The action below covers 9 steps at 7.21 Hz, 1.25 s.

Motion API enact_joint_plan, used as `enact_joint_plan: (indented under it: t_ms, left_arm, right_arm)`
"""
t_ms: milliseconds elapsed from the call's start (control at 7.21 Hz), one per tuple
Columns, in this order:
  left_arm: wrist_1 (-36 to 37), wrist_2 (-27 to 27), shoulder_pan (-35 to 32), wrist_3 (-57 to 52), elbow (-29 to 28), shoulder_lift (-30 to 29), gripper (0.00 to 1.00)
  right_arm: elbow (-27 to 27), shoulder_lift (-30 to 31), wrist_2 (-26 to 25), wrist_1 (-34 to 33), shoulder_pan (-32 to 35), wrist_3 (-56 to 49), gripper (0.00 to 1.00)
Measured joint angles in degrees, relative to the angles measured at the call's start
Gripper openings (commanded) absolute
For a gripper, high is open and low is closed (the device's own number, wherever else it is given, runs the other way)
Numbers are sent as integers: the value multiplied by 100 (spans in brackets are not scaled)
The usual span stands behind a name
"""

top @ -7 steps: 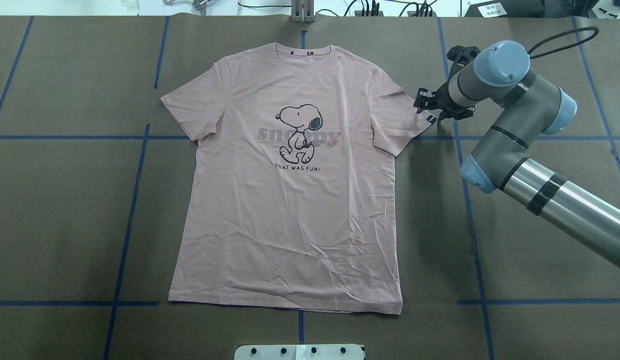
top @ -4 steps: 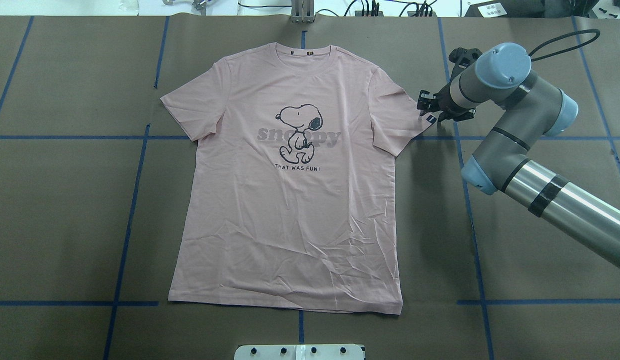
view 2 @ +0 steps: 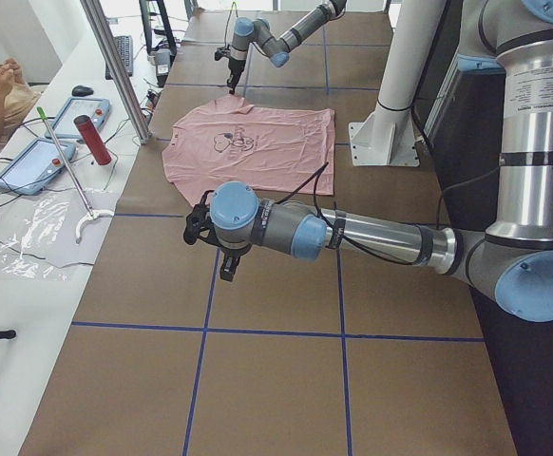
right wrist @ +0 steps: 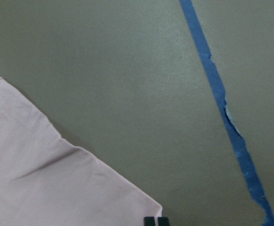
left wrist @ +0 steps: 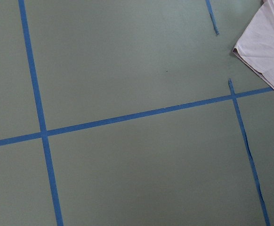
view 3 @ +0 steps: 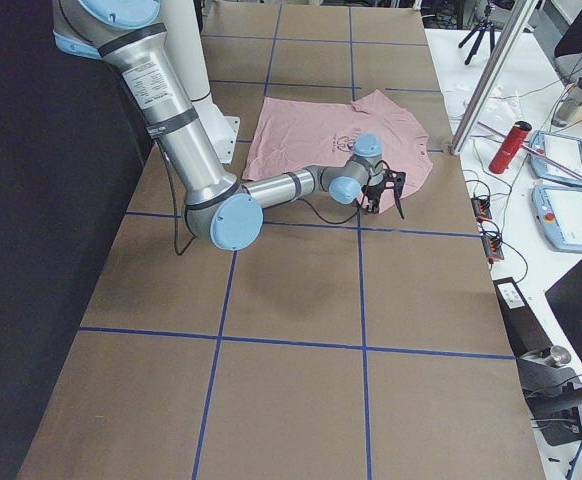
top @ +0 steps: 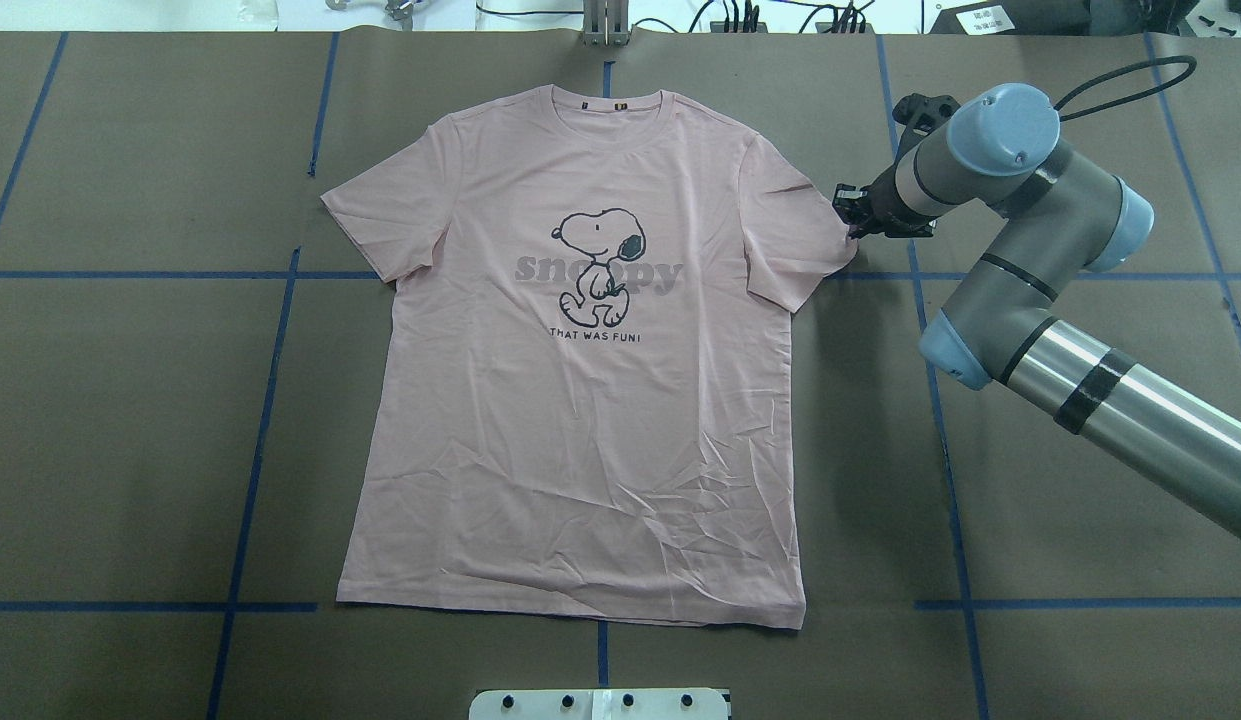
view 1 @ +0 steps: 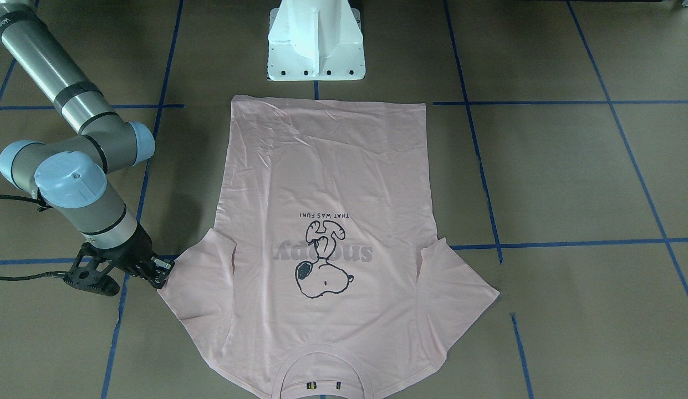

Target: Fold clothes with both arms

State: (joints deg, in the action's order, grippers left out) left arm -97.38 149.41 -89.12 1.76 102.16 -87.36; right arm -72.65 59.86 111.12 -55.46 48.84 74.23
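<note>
Next, I lay the sleeve corner on the pale pink T-shirt (view 1: pixel 252 289) with my right gripper, between its sleeve seam and the dog print.
The pale pink T-shirt (top: pixel 590 400) lies flat and print-up on the brown table, collar (top: pixel 610 105) at the far side. It also shows in the front-facing view (view 1: pixel 327 221). My right gripper (top: pixel 856 222) is low at the outer edge of the shirt's right sleeve (top: pixel 795 230). In the right wrist view its two pads (right wrist: pixel 149 221) stand together at the sleeve corner (right wrist: pixel 127 202), shut on it. My left gripper (view 2: pixel 229 271) hangs above bare table off the other sleeve (left wrist: pixel 269 47); I cannot tell whether it is open or shut.
The white pedestal base (view 1: pixel 316 50) stands at the shirt's hem side. Blue tape lines (top: pixel 270 400) cross the table. A metal post (view 2: pixel 115 66), a red bottle (view 2: pixel 93 140) and tablets (view 2: pixel 34 163) are on the bench past the collar side.
My right gripper's fingers have gone from spread to together at the sleeve edge. The shirt has not moved.
</note>
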Motion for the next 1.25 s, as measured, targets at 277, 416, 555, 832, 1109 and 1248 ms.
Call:
enact_joint_plan:
  t_ms: [277,416,555,832,1109,1248]
  left_arm:
    - [-2,-2,0,-4,19,0,100]
    - [-6,-4,0,-12,21,-2,100]
    - [-8,-2,0,-15,22,-6,100]
    - [-9,0,0,-17,23,-8,100]
    - [-9,0,0,-14,23,-9,100]
    - [-9,0,0,-14,23,-9,100]
  right_arm:
    - [-124,-225,-19,-38,-141,412,0]
    - [-118,-389,-62,-47,-254,512,0]
    - [-55,-590,-151,-105,-343,593,0]
    - [370,-1123,-586,-242,-495,735,0]
    - [816,-1538,-823,-274,-525,744,15]
    - [951,-1648,-870,-294,-495,715,99]
